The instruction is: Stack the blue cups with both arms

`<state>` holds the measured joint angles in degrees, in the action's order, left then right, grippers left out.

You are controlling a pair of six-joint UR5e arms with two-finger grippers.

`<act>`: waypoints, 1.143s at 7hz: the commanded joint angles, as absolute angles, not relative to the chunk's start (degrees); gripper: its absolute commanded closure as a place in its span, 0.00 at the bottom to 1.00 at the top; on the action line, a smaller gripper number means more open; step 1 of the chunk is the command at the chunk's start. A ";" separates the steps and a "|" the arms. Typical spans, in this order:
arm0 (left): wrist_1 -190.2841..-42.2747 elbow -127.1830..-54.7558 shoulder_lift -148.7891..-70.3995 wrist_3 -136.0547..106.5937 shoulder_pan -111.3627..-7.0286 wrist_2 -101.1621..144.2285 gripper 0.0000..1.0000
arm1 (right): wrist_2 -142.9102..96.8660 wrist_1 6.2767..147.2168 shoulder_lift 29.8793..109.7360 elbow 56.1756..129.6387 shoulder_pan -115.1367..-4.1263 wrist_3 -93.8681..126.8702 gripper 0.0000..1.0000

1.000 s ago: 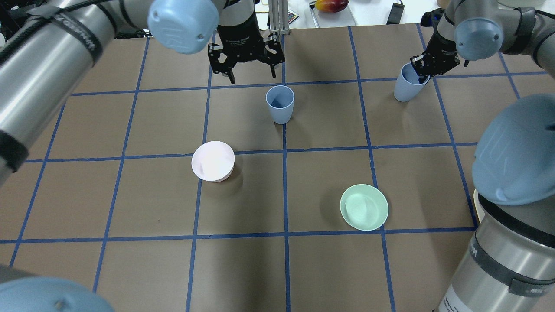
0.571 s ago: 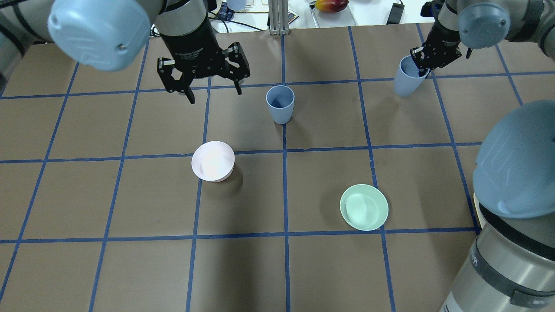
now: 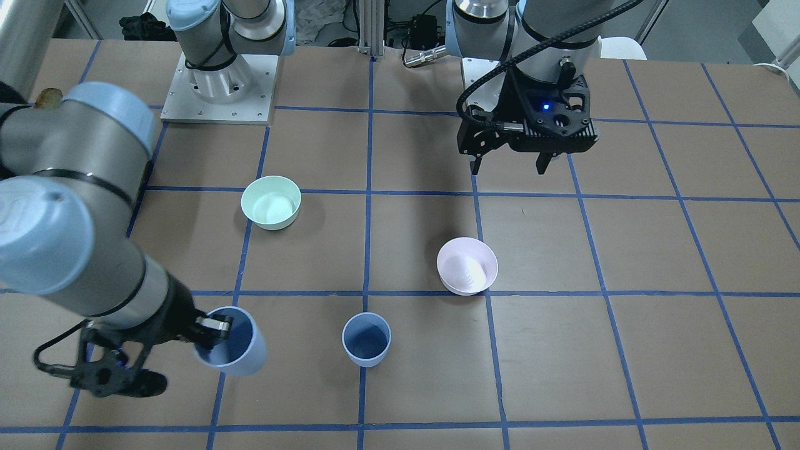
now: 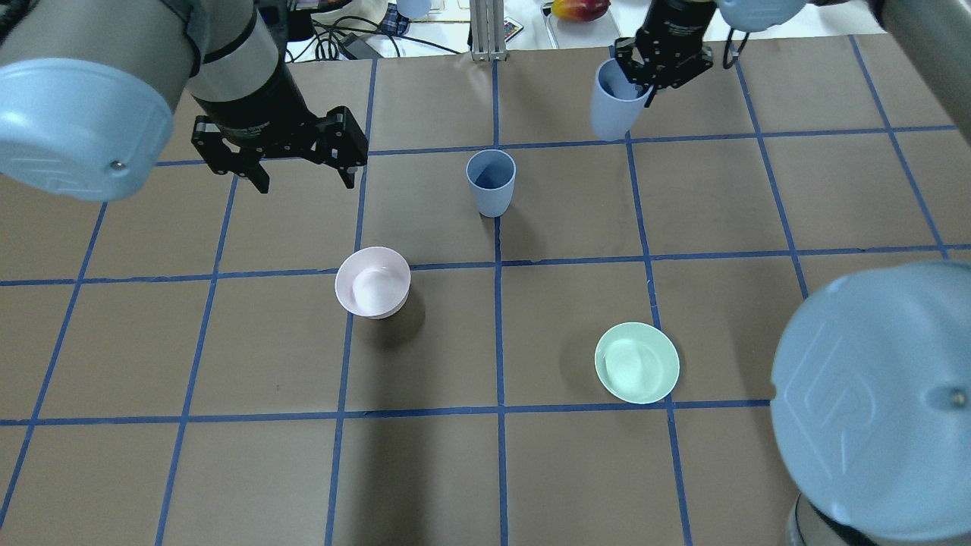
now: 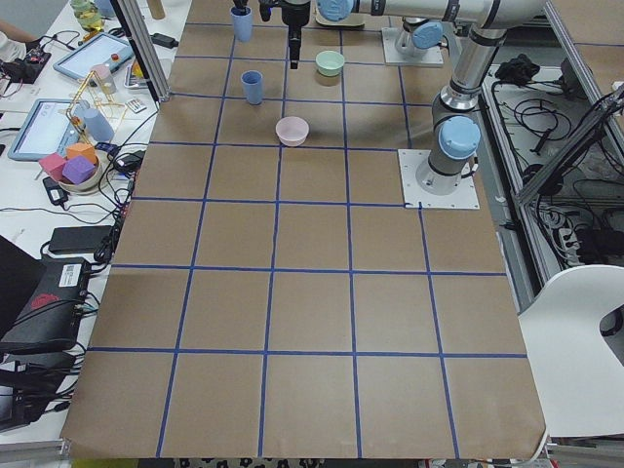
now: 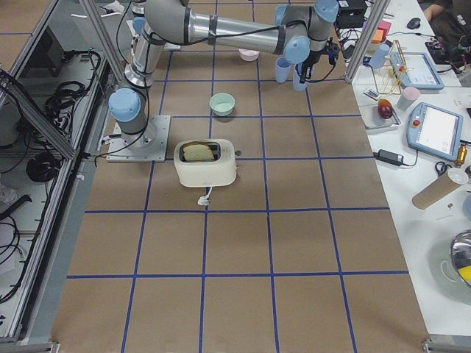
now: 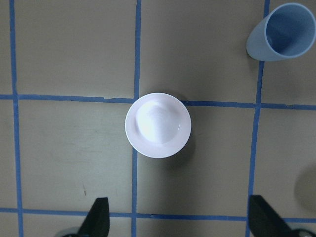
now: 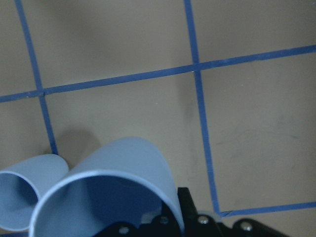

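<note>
I need to use my right gripper to set the blue cup it is holding inside the blue cup standing on the middle grid line (image 3: 365, 337) (image 8: 23, 196), and let go of it there.
One blue cup (image 4: 491, 182) stands upright on the table's middle grid line; it also shows in the front view (image 3: 366, 339) and the left wrist view (image 7: 281, 32). My right gripper (image 4: 639, 85) is shut on the rim of the second blue cup (image 4: 613, 106) and holds it tilted above the table, to the right of the standing cup and farther back. The right wrist view shows the held cup (image 8: 113, 197) with the standing cup (image 8: 24, 197) beside it. My left gripper (image 4: 306, 182) is open and empty, high above the table to the left of the standing cup.
A pale pink bowl (image 4: 372, 282) sits near the left gripper, under its wrist camera (image 7: 158, 125). A mint-green bowl (image 4: 636, 362) sits front right. A toaster (image 6: 206, 162) stands near the right arm's base. Clutter lies beyond the table's far edge.
My left gripper has moved left and back toward the robot, away from the standing cup, still open. My right gripper has lifted its cup and carried it left toward the standing cup.
</note>
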<state>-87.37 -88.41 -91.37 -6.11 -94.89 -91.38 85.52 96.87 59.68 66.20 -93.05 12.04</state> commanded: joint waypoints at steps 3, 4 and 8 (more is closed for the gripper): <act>-94.57 -82.88 -92.73 -4.75 -91.58 -90.70 0.00 | 83.41 96.50 59.24 66.70 -103.96 29.88 1.00; -94.48 -82.88 -92.72 -4.66 -91.58 -90.88 0.00 | 83.32 96.94 58.98 67.23 -104.58 30.75 1.00; -94.31 -82.88 -92.72 -4.75 -91.58 -91.23 0.00 | 83.67 98.52 56.78 67.15 -105.12 31.64 1.00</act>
